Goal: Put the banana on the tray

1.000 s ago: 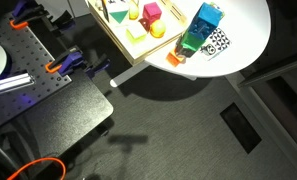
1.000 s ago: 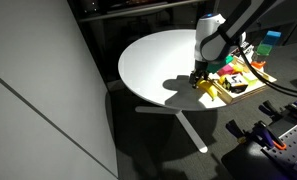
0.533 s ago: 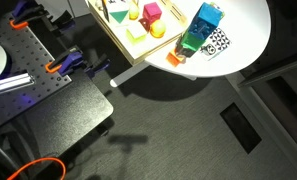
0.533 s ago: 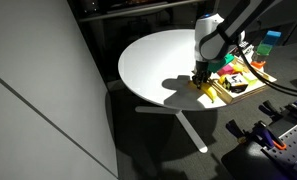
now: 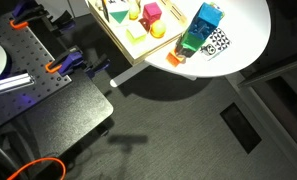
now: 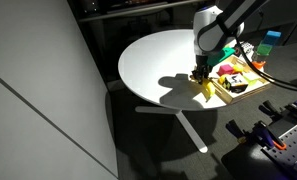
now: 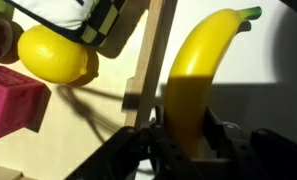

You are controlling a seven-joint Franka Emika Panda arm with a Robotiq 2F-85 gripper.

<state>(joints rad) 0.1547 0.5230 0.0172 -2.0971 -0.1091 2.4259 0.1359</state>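
Note:
My gripper is to set the banana down in the tray (image 5: 145, 14) (image 7: 34, 84) between the rounder yellow piece and the pink cube.
In the wrist view the yellow banana (image 7: 203, 70) runs up from between my fingers, just right of the tray's wooden rim (image 7: 148, 60) and over the white tabletop. My gripper (image 7: 186, 130) is shut on its lower end, one dark pad on each side. In an exterior view the gripper (image 6: 201, 78) points down at the near corner of the pale wood tray (image 6: 235, 92), with the banana (image 6: 205, 90) showing yellow below it. Whether the banana still touches the table I cannot tell.
Inside the tray lie a rounder yellow piece (image 7: 56, 55) and a pink cube (image 7: 13, 100). In an exterior view the tray (image 5: 116, 38) holds several toy pieces, and a blue-green block stack (image 5: 201, 28) stands beside it. The round white table (image 6: 158, 65) stretches away from the tray.
The jaws have closed from open onto the banana. The arm has hardly shifted over the tray's corner.

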